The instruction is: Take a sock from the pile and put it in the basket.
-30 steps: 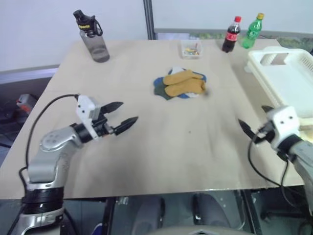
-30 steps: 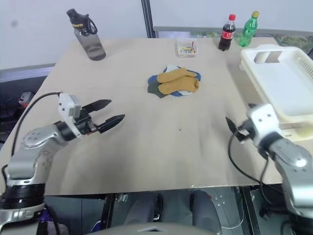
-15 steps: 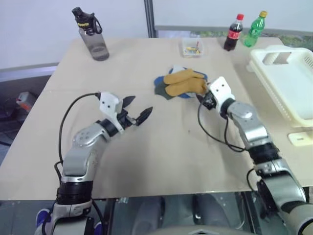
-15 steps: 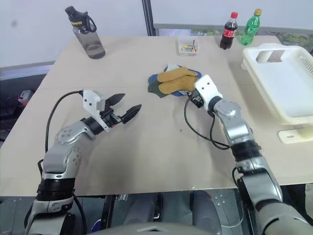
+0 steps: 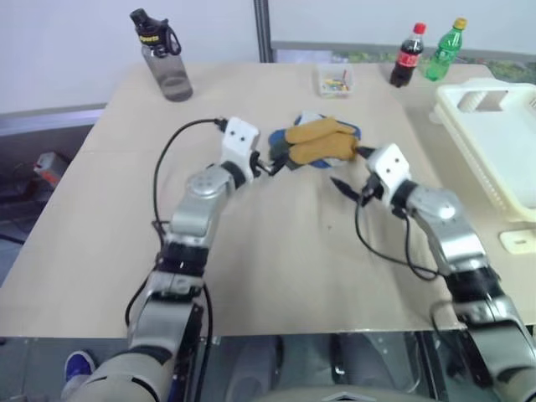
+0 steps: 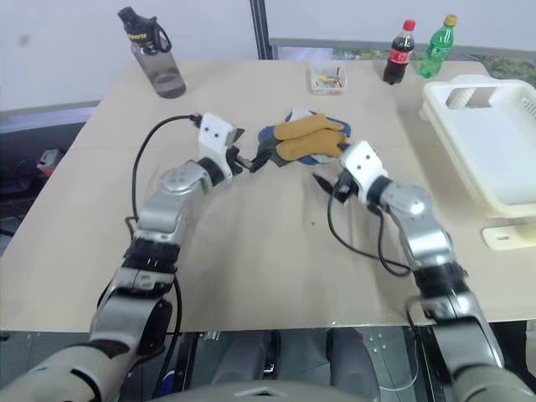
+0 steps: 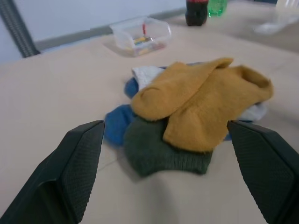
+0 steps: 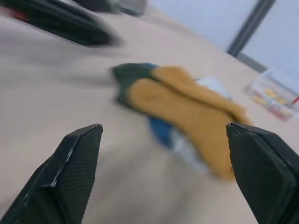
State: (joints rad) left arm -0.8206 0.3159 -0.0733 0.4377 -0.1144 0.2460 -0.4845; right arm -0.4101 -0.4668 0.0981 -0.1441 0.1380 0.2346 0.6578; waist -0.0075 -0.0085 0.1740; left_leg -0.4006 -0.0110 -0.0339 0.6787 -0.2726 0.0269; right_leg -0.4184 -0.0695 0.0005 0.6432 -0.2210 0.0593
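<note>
The mustard socks lie over the dark green sock, so next my left gripper pinches the near mustard sock's end (image 5: 300, 154) and pulls it clear first.
The pile (image 5: 316, 142) lies mid-table, two mustard socks on top of dark green, blue and pale ones (image 7: 196, 102). My left gripper (image 5: 272, 159) is open at the pile's left edge, pointing at the dark green sock, with nothing between its fingers. My right gripper (image 5: 348, 170) is open just off the pile's near right corner, pointing toward it and also holding nothing. Both wrist views show the fingers spread wide with the pile ahead of them. The white slotted basket (image 5: 459, 126) stands at the table's right edge.
A grey water bottle (image 5: 163, 54) stands at the far left. A small clear box (image 5: 333, 81), a cola bottle (image 5: 406, 57) and a green bottle (image 5: 444, 48) line the far edge. A small white piece (image 5: 517, 241) lies near the basket's front.
My left gripper has moved forward and right up to the pile's left edge. My right gripper swung left from beside the basket to the pile's right corner. Its fingers now stand spread.
</note>
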